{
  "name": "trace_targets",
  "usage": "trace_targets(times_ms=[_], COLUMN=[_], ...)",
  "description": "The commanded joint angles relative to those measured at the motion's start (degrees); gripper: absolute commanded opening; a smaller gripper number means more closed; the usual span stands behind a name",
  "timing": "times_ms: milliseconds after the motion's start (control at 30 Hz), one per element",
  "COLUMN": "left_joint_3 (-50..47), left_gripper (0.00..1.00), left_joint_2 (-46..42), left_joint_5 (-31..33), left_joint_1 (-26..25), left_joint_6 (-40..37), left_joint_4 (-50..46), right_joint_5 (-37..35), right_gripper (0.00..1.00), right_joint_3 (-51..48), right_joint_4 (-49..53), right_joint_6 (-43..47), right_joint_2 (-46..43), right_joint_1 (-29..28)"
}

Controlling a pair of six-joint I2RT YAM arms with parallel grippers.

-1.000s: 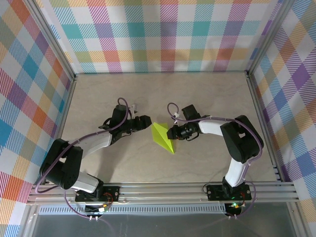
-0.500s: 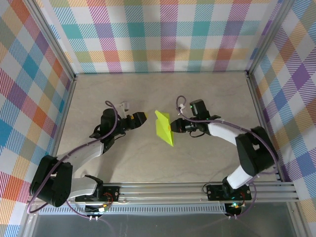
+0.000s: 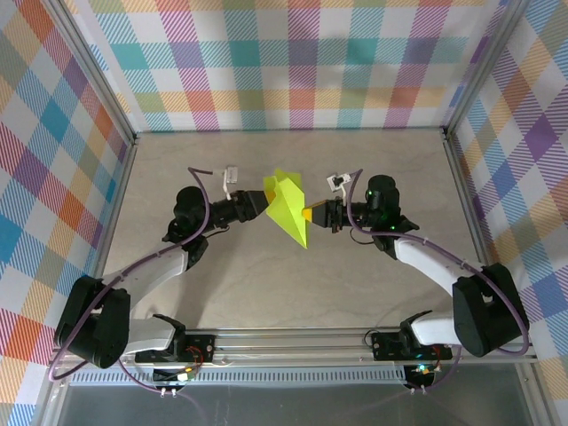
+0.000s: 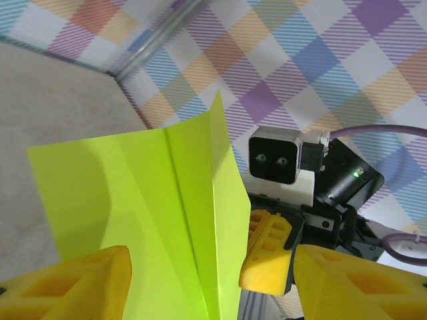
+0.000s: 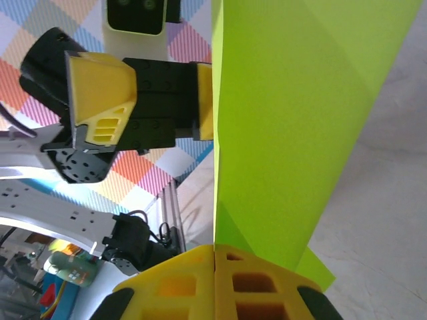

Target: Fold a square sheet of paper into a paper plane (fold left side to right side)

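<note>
I need to hold the lime-green paper with my left gripper while my right gripper pinches both layers (image 3: 288, 209) from the right side, as the paper's fold is gaping and my right gripper is on its edge.
The lime-green paper, folded into a pointed paper plane (image 3: 288, 211), is held up off the table between the two arms. My right gripper (image 3: 311, 216) is shut on its right edge; in the right wrist view the yellow fingers (image 5: 267, 283) press together on the paper (image 5: 293, 120) at the gripper (image 5: 214, 248). My left gripper (image 3: 264, 200) is open at the plane's left side. In the left wrist view the creased paper (image 4: 153, 213) stands between its spread fingers (image 4: 73, 283), with a clear gap on the right side of the gripper (image 4: 212, 270).
The beige table (image 3: 266, 275) lies below, with plaid walls (image 3: 284, 62) on three sides. An aluminium rail (image 3: 293, 342) carries the arm bases at the near edge. Cables (image 3: 213, 182) loop off both wrists.
The right gripper closed on the paper and raised it off the table. The left gripper followed and now straddles the paper's left side.
</note>
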State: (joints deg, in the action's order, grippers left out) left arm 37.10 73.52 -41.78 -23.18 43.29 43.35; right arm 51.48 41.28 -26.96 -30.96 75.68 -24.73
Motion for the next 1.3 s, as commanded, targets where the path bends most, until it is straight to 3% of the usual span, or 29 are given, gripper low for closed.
trace_targets(times_ms=[0, 200, 367, 500, 733, 900, 1133, 1267], left_joint_3=[2.56, 4.11, 3.72, 3.57, 3.33, 2.89, 2.60, 3.21], left_gripper=[0.62, 0.49, 0.29, 0.22, 0.07, 0.05, 0.02, 0.02], left_joint_2=[2.01, 4.44, 4.10, 3.48, 3.14, 1.53, -0.12, 0.04], left_joint_5=[-3.63, -5.01, -3.98, -2.87, -2.10, -1.79, -1.48, -2.10], left_joint_1=[-1.40, -2.83, -3.01, -3.01, -3.01, -3.18, -4.06, -5.08], left_joint_6=[0.34, 0.45, -0.05, -0.42, 0.54, 0.89, 0.57, 0.66], left_joint_4=[4.43, 4.93, 4.38, 3.53, 4.49, 5.51, 6.09, 6.90], right_joint_5=[3.55, 3.46, 2.63, 2.37, 0.44, -2.56, -5.87, -2.79], right_gripper=[0.00, 0.00, 0.00, 0.00, 0.14, 0.32, 0.73, 0.82], right_joint_3=[-0.61, -0.12, -0.16, -0.14, -1.35, -4.48, -8.64, -9.30], right_joint_4=[-4.70, -4.50, -4.26, -3.65, -1.84, 0.86, 3.67, -0.10], right_joint_6=[-1.44, -1.63, -1.68, -1.68, -1.16, -0.37, -1.17, -4.30], right_joint_2=[-0.82, 0.49, 1.31, 1.48, -1.55, -7.10, -13.09, -11.43], right_joint_1=[-1.04, -1.48, -1.45, -1.44, -1.33, -0.54, 0.12, 0.03])
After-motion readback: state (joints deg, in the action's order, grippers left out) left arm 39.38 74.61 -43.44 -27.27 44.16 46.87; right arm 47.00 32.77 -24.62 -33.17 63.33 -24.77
